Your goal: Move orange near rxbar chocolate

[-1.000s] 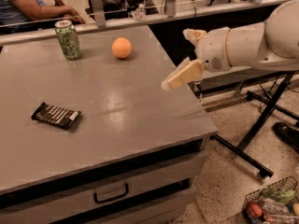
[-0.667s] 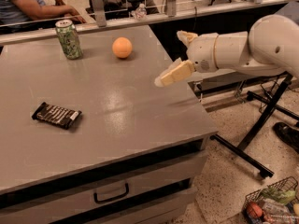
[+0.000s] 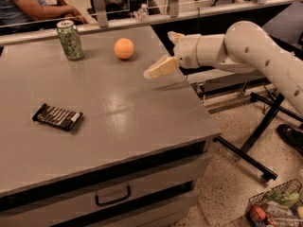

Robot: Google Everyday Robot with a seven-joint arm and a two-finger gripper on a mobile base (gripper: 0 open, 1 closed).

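The robot's gripper will next reach for the orange and close on the orange's side (image 3: 129,49) that faces away from the green drink can.
The orange (image 3: 124,48) sits on the grey table (image 3: 142,117) near its far edge, right of centre. The rxbar chocolate (image 3: 57,116), a dark flat bar with pale lettering, lies near the table's left side, closer to the front. My gripper (image 3: 167,52) hovers above the table's right part, a short way right of and nearer than the orange. Its two pale fingers (image 3: 161,68) are spread apart and hold nothing. The white arm (image 3: 246,46) reaches in from the right.
A green patterned drink can (image 3: 70,39) stands at the far left of the table, left of the orange. A seated person (image 3: 33,4) is behind the table. A wire basket of goods (image 3: 277,207) sits on the floor at the lower right. A black stand leg (image 3: 258,136) crosses the floor.
My gripper and arm have moved left over the table, closer to the orange. The orange, bar and can have not moved.
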